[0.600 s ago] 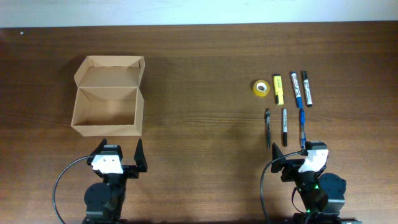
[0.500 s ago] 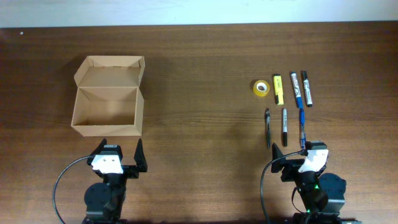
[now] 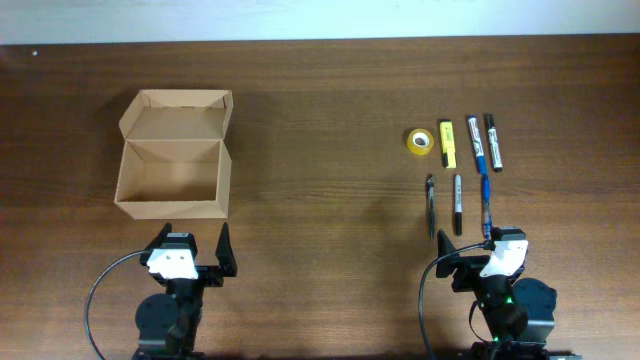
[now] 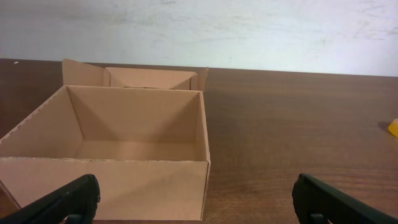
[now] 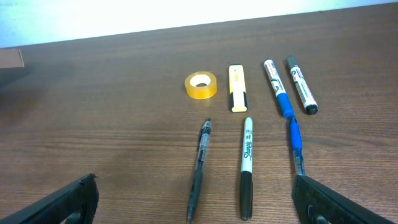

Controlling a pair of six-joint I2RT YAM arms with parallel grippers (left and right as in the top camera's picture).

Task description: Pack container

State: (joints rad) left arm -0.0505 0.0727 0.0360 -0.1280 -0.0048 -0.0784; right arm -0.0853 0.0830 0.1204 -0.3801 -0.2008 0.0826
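The robot's left gripper should next move to the cardboard box and close on the rim of its side (image 3: 221, 167) (image 4: 204, 121) facing the yellow tape roll.
The container (image 3: 172, 205), an open tan cardboard box with its flap lid folded back, sits at the table's left and holds nothing. My left gripper (image 3: 195, 240) stands open just in front of it. In the left wrist view the box's front wall (image 4: 106, 180) fills the left half, and the gripper (image 4: 199, 202) has nothing between its fingers. My right gripper (image 3: 468, 245) is open at the lower right, just short of the pens. In its wrist view the gripper (image 5: 199, 202) is empty.
On the right lie a yellow tape roll (image 3: 419, 141), a yellow highlighter (image 3: 447, 143), a blue marker (image 3: 476, 143) and a black marker (image 3: 493, 142). Nearer my right gripper lie a black pen (image 5: 199, 167), a Sharpie (image 5: 247, 168) and a blue pen (image 5: 295, 146).
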